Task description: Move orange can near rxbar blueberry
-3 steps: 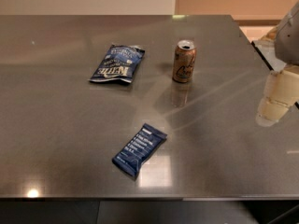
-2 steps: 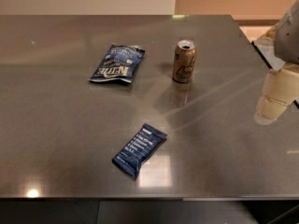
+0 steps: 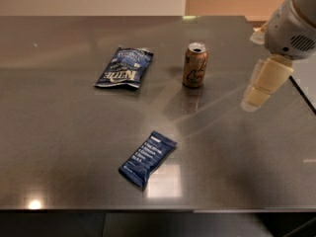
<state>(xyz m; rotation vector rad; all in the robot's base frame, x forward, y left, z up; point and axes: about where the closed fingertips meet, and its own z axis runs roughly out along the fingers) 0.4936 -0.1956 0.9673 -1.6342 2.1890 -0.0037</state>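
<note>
The orange can's upper body (image 3: 195,60), just below its silver top, is the next place that my gripper needs to move to, and it should close there.
The orange can (image 3: 195,65) stands upright on the dark metal table (image 3: 59,132), right of centre toward the back, its silver top showing. The rxbar blueberry (image 3: 147,158), a flat navy wrapper with white text lines, lies at the front centre, well in front of the can. My gripper (image 3: 253,101) hangs above the table's right side, to the right of the can and a little nearer the camera, apart from it and holding nothing.
A crinkled blue chip bag (image 3: 125,67) lies left of the can. The table's right edge (image 3: 301,95) runs just beyond the gripper. A pale wall stands behind the table.
My gripper has moved left, toward the can. The can, bar and chip bag have not moved.
</note>
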